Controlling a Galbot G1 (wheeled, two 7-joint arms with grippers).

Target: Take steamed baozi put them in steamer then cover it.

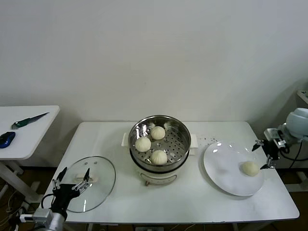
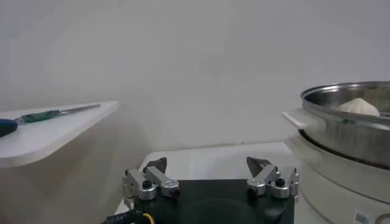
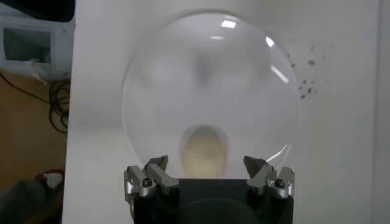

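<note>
The baozi sits on the white plate. Next, I close my right gripper around the middle of the baozi (image 1: 250, 168) (image 3: 204, 157), with its fingers on opposite sides.
Three steamed baozi (image 1: 158, 132) (image 1: 143, 144) (image 1: 159, 157) lie in the steel steamer (image 1: 183, 139) at the table's middle; one baozi (image 2: 361, 106) peeks over the steamer rim (image 2: 341, 97) in the left wrist view. Another baozi (image 1: 250, 168) rests on the white plate (image 1: 224, 168) at the right. My right gripper (image 1: 263, 155) hangs open just to the right of it; its wrist view has that baozi (image 3: 203, 150) between and beyond the open fingertips (image 3: 207, 163). The glass cover (image 1: 98, 180) lies flat at the front left, with my left gripper (image 1: 73, 174) open above its near edge.
A side table (image 1: 33, 134) at the far left holds a green-handled knife (image 1: 26, 121) and a blue object (image 1: 6, 139). The plate reaches close to the table's right edge. Bare tabletop lies in front of the steamer.
</note>
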